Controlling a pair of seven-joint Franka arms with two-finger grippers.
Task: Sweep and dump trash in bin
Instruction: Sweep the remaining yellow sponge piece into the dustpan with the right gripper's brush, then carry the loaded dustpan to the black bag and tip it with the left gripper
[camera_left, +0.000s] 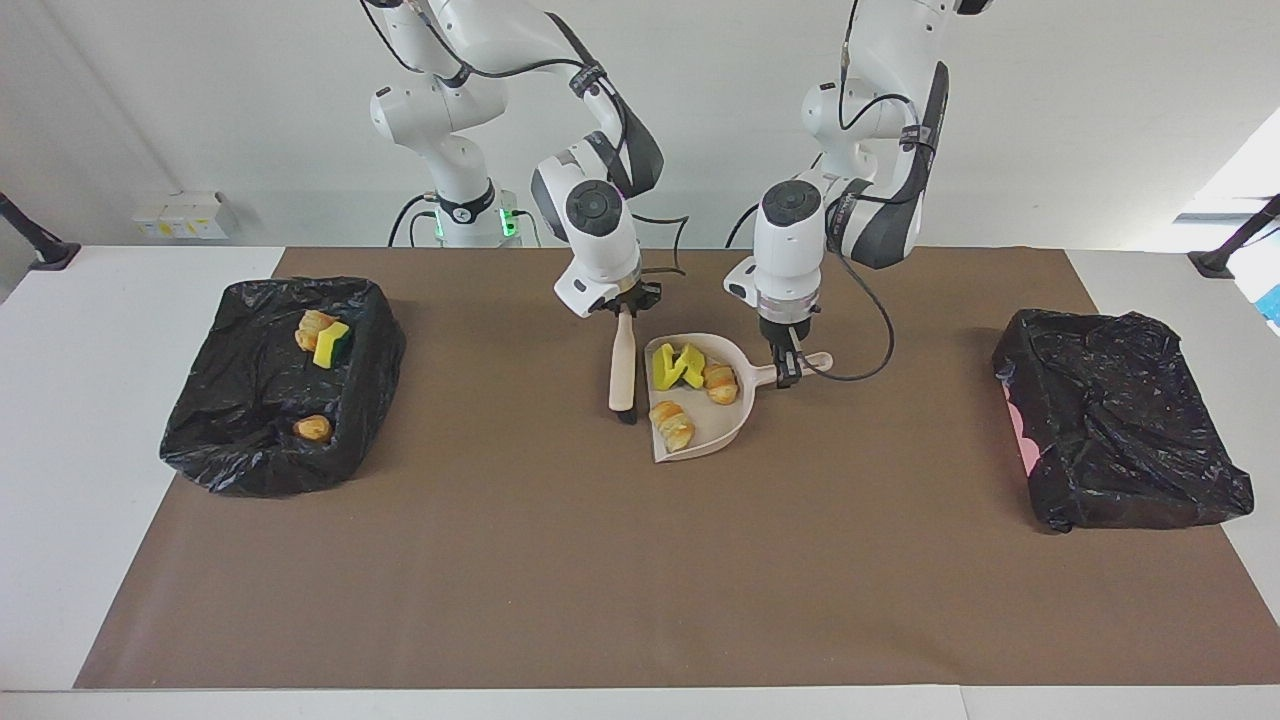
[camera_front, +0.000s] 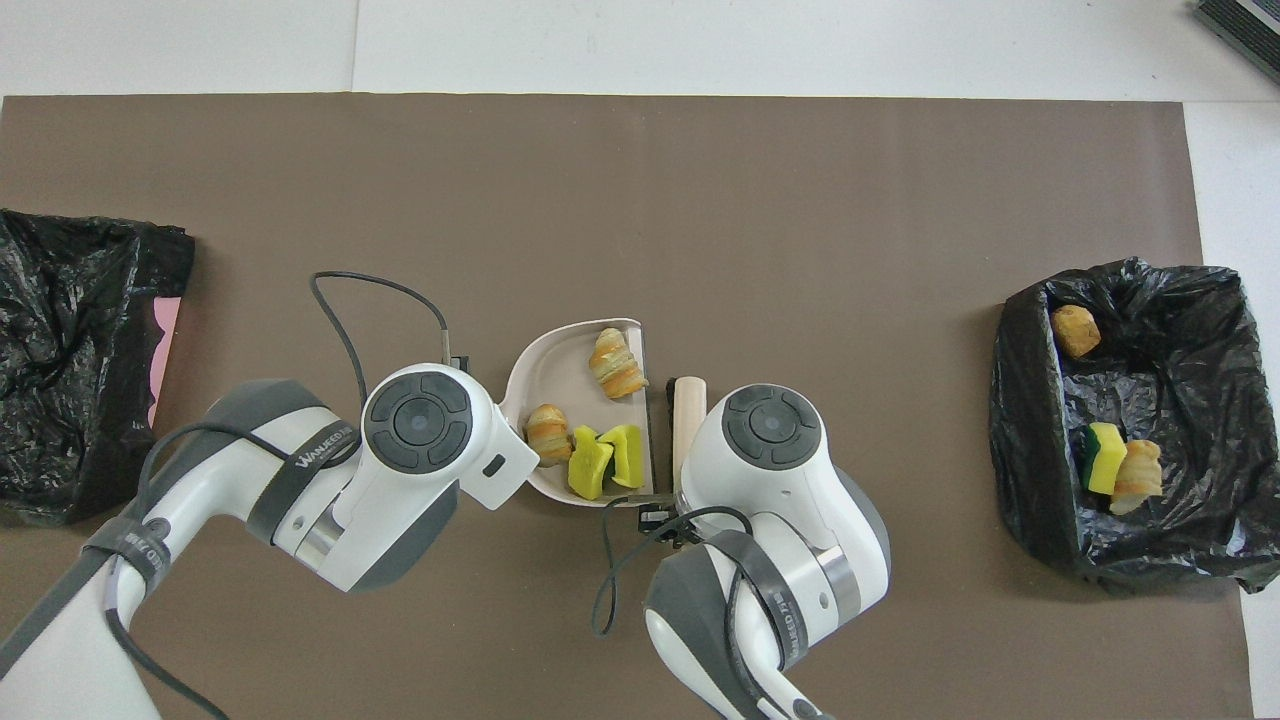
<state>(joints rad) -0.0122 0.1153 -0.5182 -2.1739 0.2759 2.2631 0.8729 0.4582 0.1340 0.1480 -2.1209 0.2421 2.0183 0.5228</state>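
The robot's right gripper will release the beige brush on the brown mat (camera_front: 597, 558) near the robot's side, once the beige dustpan has been carried away to the left black bag.
The beige dustpan (camera_left: 718, 422) (camera_front: 556, 374) lies mid-table with my left gripper (camera_left: 787, 352) shut on its handle. In it are two yellow-green sponge chunks (camera_left: 677, 364) (camera_front: 604, 463) and two toy croissants (camera_left: 719, 383) (camera_front: 617, 362). My right gripper (camera_left: 622, 306) is shut on the beige brush (camera_left: 621, 362) (camera_front: 688, 402), which lies roughly level along the pan's open edge, bristles at the mat. The black-lined bin (camera_left: 235, 455) (camera_front: 1022, 440) at the right arm's end holds a sponge with a croissant (camera_left: 326, 338) (camera_front: 1118, 470) and a bread roll (camera_left: 313, 428) (camera_front: 1075, 331).
A second bin (camera_left: 1120, 440) (camera_front: 70, 350), wrapped in black plastic, sits at the left arm's end of the brown mat. A cable loops from the left wrist beside the dustpan handle.
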